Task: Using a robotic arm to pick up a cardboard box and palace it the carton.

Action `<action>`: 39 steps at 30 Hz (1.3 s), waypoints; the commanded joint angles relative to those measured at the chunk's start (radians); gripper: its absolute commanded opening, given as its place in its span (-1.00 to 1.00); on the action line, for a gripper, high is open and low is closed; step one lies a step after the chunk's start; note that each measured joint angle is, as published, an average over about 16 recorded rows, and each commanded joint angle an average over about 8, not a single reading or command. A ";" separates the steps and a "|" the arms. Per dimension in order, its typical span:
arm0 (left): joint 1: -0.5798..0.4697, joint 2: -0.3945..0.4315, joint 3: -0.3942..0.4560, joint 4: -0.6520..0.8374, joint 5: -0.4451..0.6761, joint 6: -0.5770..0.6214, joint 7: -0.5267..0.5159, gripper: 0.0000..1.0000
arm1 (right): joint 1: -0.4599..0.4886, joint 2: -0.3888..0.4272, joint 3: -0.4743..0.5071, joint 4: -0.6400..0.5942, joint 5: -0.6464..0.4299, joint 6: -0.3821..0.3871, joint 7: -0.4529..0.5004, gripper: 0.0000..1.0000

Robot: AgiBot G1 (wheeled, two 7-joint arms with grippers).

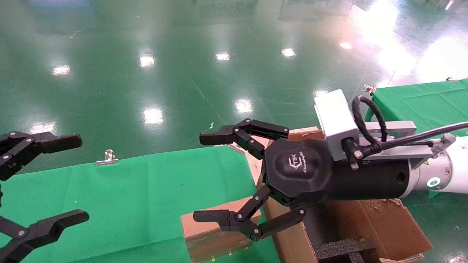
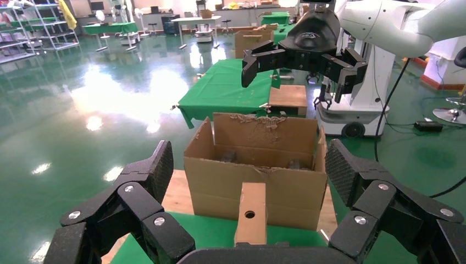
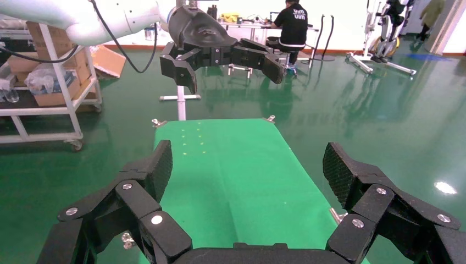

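The robot's right gripper will close across the long sides of the cardboard box by its round hole, at the end [image 1: 237, 205] beside the carton.
The small flat cardboard box [image 1: 214, 233] lies on the green table about midway between its front and far edges, right beside the carton [image 1: 376, 226]; in the left wrist view the cardboard box [image 2: 250, 212] shows its round hole in front of the carton [image 2: 253, 176]. The white robotic arm's right gripper [image 1: 208, 177] hangs open and empty above the box, level with the carton's near wall, and also shows as the right gripper [image 2: 297, 69] in the left wrist view. My left gripper [image 1: 75, 179] stands open and empty at the far left. Each wrist view shows its own open jaws: the left gripper [image 2: 250, 165] and the right gripper [image 3: 247, 170].
The green cloth table [image 1: 128, 190] has metal clips [image 1: 108, 157] at its far edge. Black foam inserts [image 1: 343, 248] sit inside the carton. A second green table [image 1: 420, 102] stands at the right. Beyond lies glossy green floor.
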 commanded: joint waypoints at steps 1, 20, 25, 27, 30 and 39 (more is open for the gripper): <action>0.000 0.000 0.000 0.000 0.000 0.000 0.000 0.37 | 0.000 0.000 0.000 0.000 0.000 0.000 0.000 1.00; 0.000 0.000 0.000 0.000 0.000 0.000 0.000 -1.00 | 0.079 -0.008 -0.079 -0.023 -0.167 -0.033 0.012 1.00; 0.000 0.000 0.000 0.000 0.000 0.000 0.000 -1.00 | 0.159 -0.048 -0.163 -0.067 -0.323 -0.062 0.013 1.00; 0.000 0.000 0.000 0.000 0.000 0.000 0.000 -1.00 | 0.186 -0.069 -0.196 -0.089 -0.377 -0.068 0.004 1.00; 0.000 0.000 0.000 0.000 0.000 0.000 0.000 -1.00 | 0.222 -0.103 -0.243 -0.124 -0.445 -0.074 -0.019 1.00; 0.000 0.000 0.000 0.000 0.000 0.000 0.000 -1.00 | 0.312 -0.206 -0.361 -0.246 -0.593 -0.070 -0.102 1.00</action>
